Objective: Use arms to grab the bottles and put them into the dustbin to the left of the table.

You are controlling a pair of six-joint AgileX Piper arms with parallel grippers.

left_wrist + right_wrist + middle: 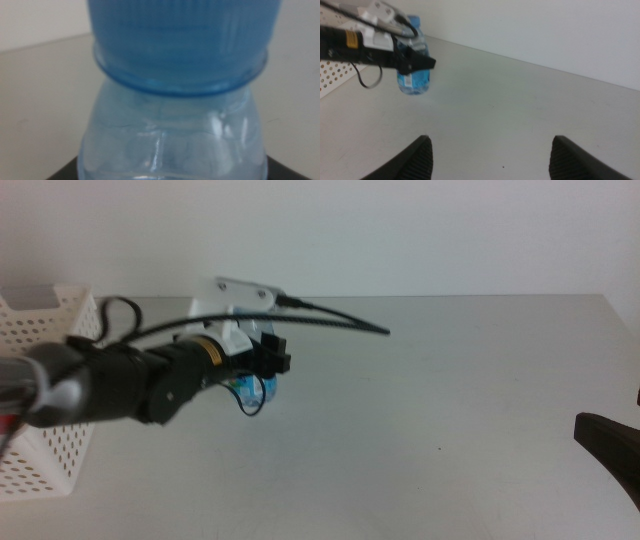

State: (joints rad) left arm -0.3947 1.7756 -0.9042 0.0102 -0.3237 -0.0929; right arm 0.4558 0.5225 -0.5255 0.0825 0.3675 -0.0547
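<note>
Next, the left gripper drops the clear bottle inside the white perforated dustbin [22, 385], blue cap toward the pale wall.
My left arm [120, 380] reaches in from the left. Its gripper [272, 362] is shut on the clear bottle [250, 390] with the blue cap and label, gripping near the neck. The left wrist view is filled by that bottle [170, 135] and its blue cap [180, 35], with the dark jaws at either side below. The right wrist view shows the bottle [414, 75] held upright at or just above the table [450, 400]. The white perforated dustbin [50, 420] stands at the left, partly hidden by the arm. My right gripper [491, 139] is open and empty at the right front [610, 450]. The yellow bottle and the red can are out of view.
Black cables [330, 320] and a white bracket [245, 290] stick out above the left gripper. A corner of the dustbin also shows in the right wrist view [332, 75]. A pale wall rises behind the table's far edge.
</note>
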